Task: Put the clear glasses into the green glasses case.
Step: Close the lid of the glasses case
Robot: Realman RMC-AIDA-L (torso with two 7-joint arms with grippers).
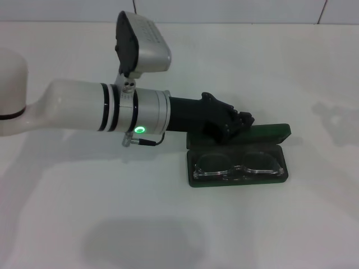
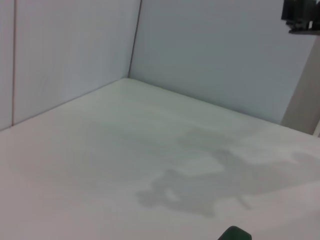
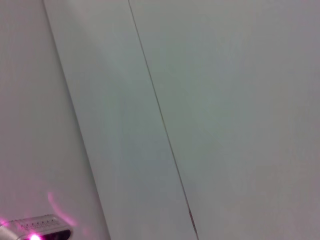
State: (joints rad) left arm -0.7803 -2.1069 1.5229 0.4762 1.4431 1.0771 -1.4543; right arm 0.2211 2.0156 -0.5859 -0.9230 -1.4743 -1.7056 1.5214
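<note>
I need to use my left gripper to push the case's lid down flat over the lower tray holding the clear glasses (image 1: 233, 156) and then lift away from it.
The green glasses case (image 1: 193, 158) lies open on the white table, right of centre in the head view. Its lid (image 1: 275, 131) stands up along the far side. The clear glasses (image 1: 238, 164) lie folded inside the lower tray, lenses up. My left arm reaches in from the left, and its black gripper (image 1: 242, 120) is against the left part of the lid, just behind the tray. A dark green corner of the case (image 2: 234, 233) shows in the left wrist view. The right gripper is out of the head view, but its fingertips show in the top right corner of the left wrist view.
White table (image 1: 168, 224) all around the case, with white walls behind it (image 2: 210, 50). A dark piece of equipment (image 2: 301, 16) shows in a corner of the left wrist view. The right wrist view shows only wall panels (image 3: 225, 100) and a pink-lit device (image 3: 40, 231).
</note>
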